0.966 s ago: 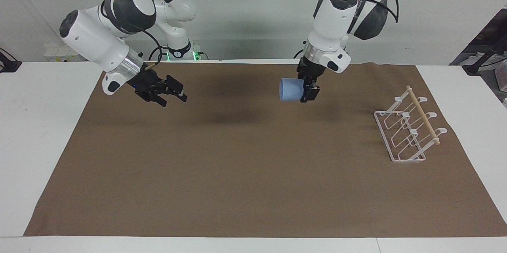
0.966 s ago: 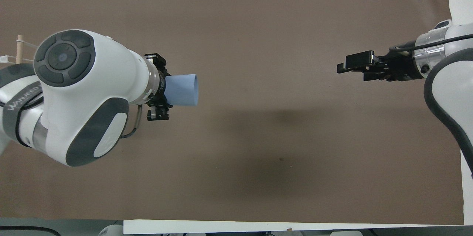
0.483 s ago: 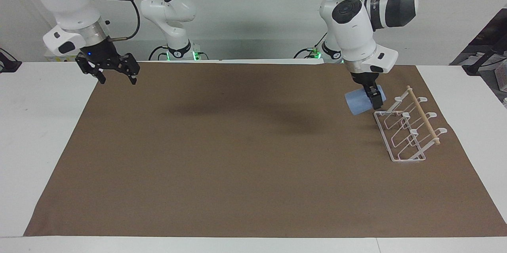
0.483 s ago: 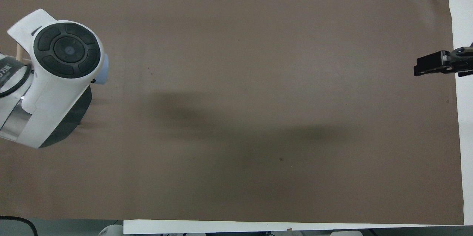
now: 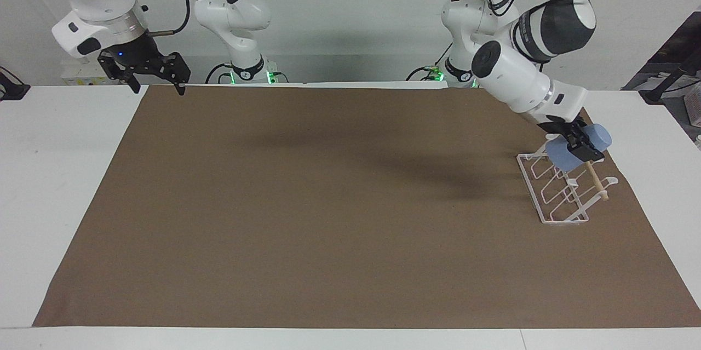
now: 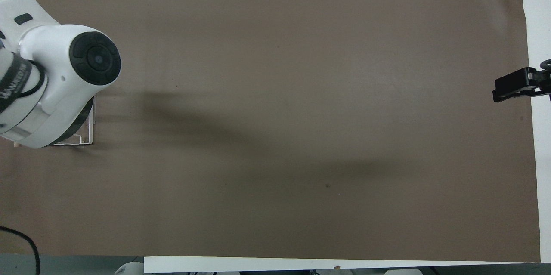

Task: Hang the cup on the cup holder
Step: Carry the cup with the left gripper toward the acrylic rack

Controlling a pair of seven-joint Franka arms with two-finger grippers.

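Observation:
The light-blue cup, now tilted over the holder's near end, will rest on the white wire cup holder (image 6: 26, 50) next to its wooden dowel once the robot's left gripper lets go.
The light-blue cup (image 5: 560, 157) lies tilted in my left gripper (image 5: 581, 149), which is shut on it. The cup is over the end of the white wire cup holder (image 5: 554, 196) nearest the robots, at its wooden dowel (image 5: 596, 181); I cannot tell whether it rests on a prong. The holder stands at the left arm's end of the mat. In the overhead view the left arm hides the cup and only a corner of the holder (image 6: 89, 136) shows. My right gripper (image 5: 157, 85) is open and empty, raised over the mat's side edge at the right arm's end, about midway along it; it also shows in the overhead view (image 6: 513, 88).
A brown mat (image 5: 328, 202) covers most of the white table (image 5: 60, 175). A black object (image 5: 11, 90) lies at the table's edge near the right arm's base.
My left gripper carried the cup from over the mat's middle to the cup holder and tilted it over the dowel. My right gripper drew away and up to the mat's side edge.

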